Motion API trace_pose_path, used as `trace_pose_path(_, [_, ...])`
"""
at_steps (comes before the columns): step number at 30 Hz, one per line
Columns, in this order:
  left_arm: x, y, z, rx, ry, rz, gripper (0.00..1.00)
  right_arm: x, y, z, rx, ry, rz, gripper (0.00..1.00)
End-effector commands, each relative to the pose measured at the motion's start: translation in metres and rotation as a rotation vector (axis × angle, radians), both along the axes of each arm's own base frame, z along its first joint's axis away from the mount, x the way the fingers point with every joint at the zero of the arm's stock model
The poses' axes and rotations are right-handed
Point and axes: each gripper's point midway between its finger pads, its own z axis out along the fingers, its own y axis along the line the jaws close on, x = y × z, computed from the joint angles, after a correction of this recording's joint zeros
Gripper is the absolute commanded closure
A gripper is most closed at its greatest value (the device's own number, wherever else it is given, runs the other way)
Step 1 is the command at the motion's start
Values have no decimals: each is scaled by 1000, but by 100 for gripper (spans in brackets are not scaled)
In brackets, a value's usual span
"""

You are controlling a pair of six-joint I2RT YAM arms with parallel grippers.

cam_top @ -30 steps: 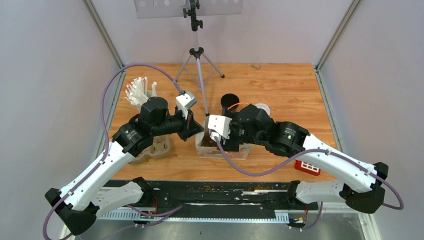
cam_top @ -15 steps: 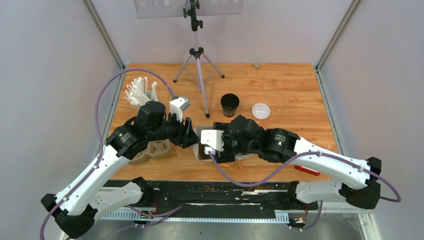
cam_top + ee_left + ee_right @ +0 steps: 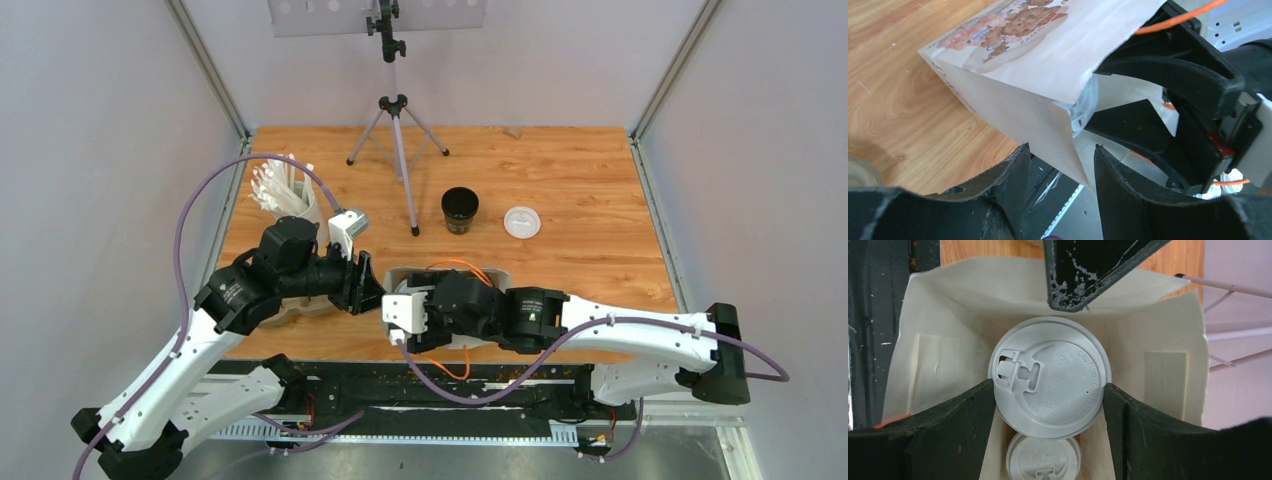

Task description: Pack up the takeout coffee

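Observation:
The rim of the bag's opening is loose in my open left gripper, so next I should pinch the bag's edge (image 3: 1073,145) to steady the bag while I lower the cup.
A takeout coffee cup with a white lid (image 3: 1050,375) hangs inside an open paper bag (image 3: 973,295). My right gripper (image 3: 1049,385) is shut on it, a finger pressed against each side of the lid. A second lidded cup (image 3: 1043,457) stands lower in the bag. My left gripper (image 3: 1060,150) is open, and the rim of the bag's (image 3: 1013,70) opening is loose between its fingers. From above, the left gripper (image 3: 366,288) is at the bag's (image 3: 492,273) left side. An unlidded black cup (image 3: 460,208) and a loose white lid (image 3: 522,221) sit further back.
A white cup of straws (image 3: 283,190) stands at the left, with the brown carrier tray (image 3: 300,308) partly under my left arm. A tripod (image 3: 397,120) stands at the back centre. The black rail along the table's near edge (image 3: 500,385) lies just below the bag.
My left gripper has opened and let go of the bag's edge. Both arms have moved toward the near edge, the right one with the cup in the bag, uncovering the black cup.

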Motion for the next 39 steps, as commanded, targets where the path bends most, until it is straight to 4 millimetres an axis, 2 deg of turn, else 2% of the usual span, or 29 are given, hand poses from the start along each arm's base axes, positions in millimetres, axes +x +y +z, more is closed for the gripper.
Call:
trace_pose_path(1, [-7, -3, 6, -32, -28, -56, 45, 16, 16, 17, 121, -66, -89, 27])
trace_pose_path(6, [3, -4, 12, -16, -98, -65, 58, 26, 27, 19, 139, -119, -106, 27])
trace_pose_path(10, [9, -5, 16, -11, -148, -70, 76, 33, 36, 20, 139, -144, -124, 27])
trace_pose_path(13, [13, -3, 12, 5, -161, -59, 85, 34, 37, 17, 133, -153, -123, 27])
trace_pose_path(17, [11, -2, 8, -4, -169, -59, 93, 24, 27, 8, 108, -121, -80, 27])
trace_pose_path(21, [5, -1, 7, -21, -170, -71, 94, 13, 10, -6, 80, -89, -45, 27])
trace_pose_path(22, [4, -1, 7, -25, -167, -74, 92, 12, 6, -11, 70, -84, -43, 27])
trace_pose_path(23, [2, 1, 7, -23, -160, -73, 83, 10, 2, -15, 60, -77, -43, 27])
trace_pose_path(25, [-1, 6, 2, -2, -125, -52, 52, 9, -1, -19, 51, -70, -48, 27])
trace_pose_path(26, [-4, 7, -1, 4, -105, -50, 46, 9, -2, -21, 51, -68, -49, 27])
trace_pose_path(31, [-24, 5, -5, -50, -8, -70, 34, 9, 6, -30, 45, -56, -48, 28])
trace_pose_path(39, [-26, 11, -13, -38, 3, -42, 31, 17, 28, -32, 87, -92, -76, 28])
